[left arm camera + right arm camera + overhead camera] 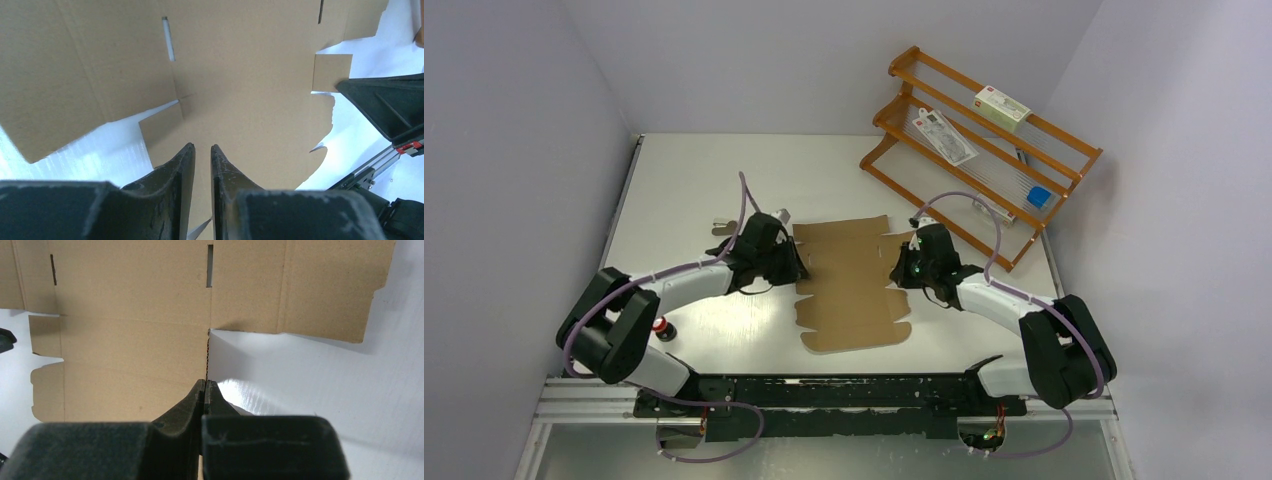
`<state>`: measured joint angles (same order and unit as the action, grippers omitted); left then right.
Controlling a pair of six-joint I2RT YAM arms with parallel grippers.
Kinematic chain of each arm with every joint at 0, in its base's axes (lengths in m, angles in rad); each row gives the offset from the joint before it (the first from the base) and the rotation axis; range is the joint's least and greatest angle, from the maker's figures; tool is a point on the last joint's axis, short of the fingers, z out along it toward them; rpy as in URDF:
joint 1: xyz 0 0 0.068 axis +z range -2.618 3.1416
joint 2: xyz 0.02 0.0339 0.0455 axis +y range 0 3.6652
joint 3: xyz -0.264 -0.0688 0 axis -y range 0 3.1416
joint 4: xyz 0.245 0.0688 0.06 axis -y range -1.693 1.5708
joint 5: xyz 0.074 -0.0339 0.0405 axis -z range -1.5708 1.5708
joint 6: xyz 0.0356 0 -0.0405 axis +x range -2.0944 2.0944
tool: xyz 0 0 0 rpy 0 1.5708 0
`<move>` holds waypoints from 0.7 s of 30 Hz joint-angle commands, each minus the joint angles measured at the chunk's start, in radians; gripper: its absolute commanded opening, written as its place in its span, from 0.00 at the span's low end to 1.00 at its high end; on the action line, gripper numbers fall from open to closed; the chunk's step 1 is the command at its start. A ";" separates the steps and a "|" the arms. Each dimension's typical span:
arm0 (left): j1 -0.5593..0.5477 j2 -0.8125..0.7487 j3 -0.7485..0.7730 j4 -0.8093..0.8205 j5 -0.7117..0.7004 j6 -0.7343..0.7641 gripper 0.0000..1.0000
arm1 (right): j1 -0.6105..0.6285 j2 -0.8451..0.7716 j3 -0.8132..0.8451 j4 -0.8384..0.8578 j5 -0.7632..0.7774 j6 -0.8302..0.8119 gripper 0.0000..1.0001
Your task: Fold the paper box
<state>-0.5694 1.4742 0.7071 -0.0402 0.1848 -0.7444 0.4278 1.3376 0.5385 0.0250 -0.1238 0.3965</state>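
My left gripper should open, take the tab's free edge point(145, 145) and fold the tab up, because the small tab lies flat outside its narrow fingers.
The paper box point(849, 285) is a flat brown die-cut cardboard sheet lying on the white table between both arms. It fills the left wrist view point(240, 75) and the right wrist view point(135, 340). My left gripper point(796, 265) is at the sheet's left edge. Its jaws point(202, 150) stand a narrow gap apart just above the cardboard. My right gripper point(896, 270) is at the sheet's right edge. It is shut point(205, 382) on a cardboard edge that runs edge-on between its fingertips.
An orange wooden rack point(984, 150) stands at the back right, holding white printed packages point(1002, 105) and a small blue object point(1039, 197). A small red item point(661, 327) lies by the left arm. The right gripper's body point(390, 107) shows in the left wrist view.
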 commanded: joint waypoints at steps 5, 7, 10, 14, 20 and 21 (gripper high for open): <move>-0.037 0.023 0.040 -0.053 -0.049 0.015 0.37 | 0.036 0.002 0.020 -0.022 0.056 0.014 0.00; -0.034 -0.004 0.042 -0.096 -0.100 0.027 0.44 | 0.035 0.001 0.022 -0.022 0.060 0.010 0.00; -0.019 -0.032 0.019 -0.117 -0.130 0.040 0.54 | 0.035 -0.001 0.023 -0.022 0.055 0.008 0.00; 0.027 -0.047 -0.048 -0.058 -0.066 0.016 0.56 | 0.035 -0.001 0.017 -0.020 0.048 0.008 0.00; 0.037 0.023 -0.046 -0.004 0.017 0.011 0.53 | 0.036 0.002 0.012 -0.020 0.043 0.004 0.00; 0.037 0.033 -0.047 0.005 0.027 0.009 0.51 | 0.036 0.000 0.011 -0.020 0.042 0.004 0.00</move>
<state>-0.5350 1.4689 0.6571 -0.1005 0.1368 -0.7292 0.4587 1.3376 0.5430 0.0235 -0.0895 0.4042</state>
